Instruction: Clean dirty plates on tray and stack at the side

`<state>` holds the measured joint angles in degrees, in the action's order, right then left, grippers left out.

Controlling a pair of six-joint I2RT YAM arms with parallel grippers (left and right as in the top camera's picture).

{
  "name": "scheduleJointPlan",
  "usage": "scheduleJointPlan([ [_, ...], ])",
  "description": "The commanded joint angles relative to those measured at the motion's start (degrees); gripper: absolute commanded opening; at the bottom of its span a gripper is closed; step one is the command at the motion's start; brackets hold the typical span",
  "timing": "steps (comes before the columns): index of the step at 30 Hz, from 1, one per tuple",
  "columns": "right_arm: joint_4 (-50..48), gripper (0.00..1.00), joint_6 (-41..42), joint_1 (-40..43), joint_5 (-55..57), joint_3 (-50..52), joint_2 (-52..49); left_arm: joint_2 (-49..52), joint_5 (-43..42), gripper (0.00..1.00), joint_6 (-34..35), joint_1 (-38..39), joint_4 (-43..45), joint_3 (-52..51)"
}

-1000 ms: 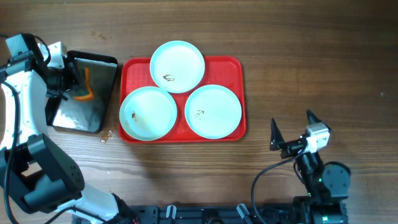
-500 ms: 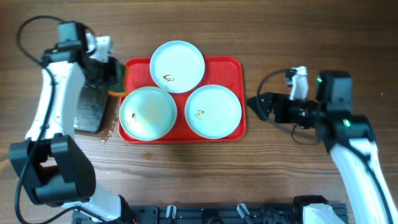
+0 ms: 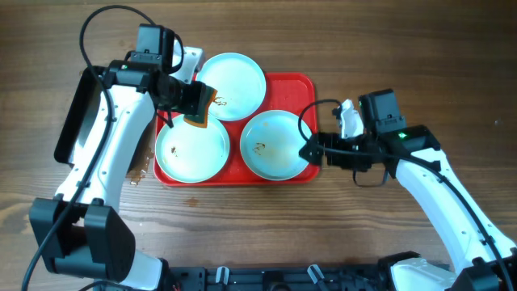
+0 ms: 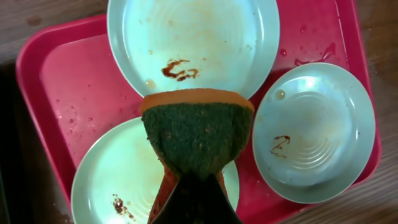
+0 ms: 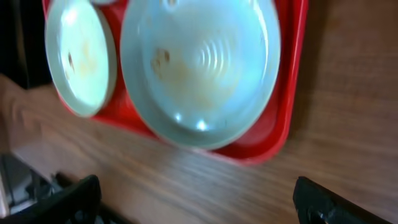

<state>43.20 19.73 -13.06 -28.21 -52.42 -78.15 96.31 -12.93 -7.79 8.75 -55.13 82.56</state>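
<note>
I will close my right gripper on the plate's rim [image 3: 304, 163] [image 5: 255, 121] by the near corner of the red tray, to hold the pale plate beside it steady for the orange sponge.
The red tray [image 3: 308, 93] holds three pale plates with brown smudges: a far one [image 3: 238, 77], a near-left one [image 3: 190, 153] and a near-right one [image 3: 277, 145]. My left gripper [image 3: 192, 103] is shut on an orange sponge with a green scouring face [image 3: 200, 113] and holds it over the gap between the far and near-left plates. In the left wrist view the sponge [image 4: 196, 130] hangs above the tray [image 4: 68, 81]. My right gripper [image 3: 312, 149] is open and empty at the tray's right rim, beside the near-right plate [image 5: 199, 68].
A black metal pan [image 3: 71, 121] lies left of the tray, partly hidden by my left arm. Small crumbs [image 3: 137, 175] lie on the wood by the tray's near-left corner. Bare wooden table lies right of the tray and in front of it.
My left arm has swung from the black pan to over the tray, carrying the sponge. My right arm has come from the table's right side to the tray's right rim.
</note>
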Motion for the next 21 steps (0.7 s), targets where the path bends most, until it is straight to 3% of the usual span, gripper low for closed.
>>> scheduleJointPlan([
  [1,-1.4,1.00,12.9,-0.9,11.5,-0.5,-0.8,-1.3,-0.7,0.04,1.0,1.1,0.2,1.4],
  [6,-0.3,1.00,14.7,-3.4,7.3,-0.5,-5.0,-1.3,-1.0,0.04,1.5,1.2,0.2,1.4],
  [14,-9.9,1.00,14.9,-11.0,6.4,-0.5,-8.0,-1.3,-2.7,0.04,1.5,1.3,0.2,1.4],
  [15,-11.4,0.93,15.0,-11.4,6.3,-0.5,-8.3,-1.3,-2.7,0.04,1.5,1.3,0.2,1.4],
  [16,-12.7,0.66,16.6,-11.5,5.9,-0.5,-8.6,-1.3,-2.7,0.04,2.0,1.3,0.2,1.4],
  [17,-12.9,0.52,17.8,-11.5,6.0,-0.5,-9.0,-1.3,-2.8,0.04,2.1,1.5,0.2,1.4],
  [19,-13.2,0.83,19.8,-11.5,6.1,-0.5,-10.4,-1.3,-3.1,0.04,2.1,2.0,0.2,1.4],
  [20,-13.2,0.84,20.8,-11.5,6.5,-0.5,-11.8,-1.3,-3.1,0.04,2.1,2.6,0.2,1.4],
  [21,-13.5,0.78,21.2,-11.5,6.8,-0.5,-13.2,-1.3,-3.1,0.04,2.1,3.1,0.3,1.4],
])
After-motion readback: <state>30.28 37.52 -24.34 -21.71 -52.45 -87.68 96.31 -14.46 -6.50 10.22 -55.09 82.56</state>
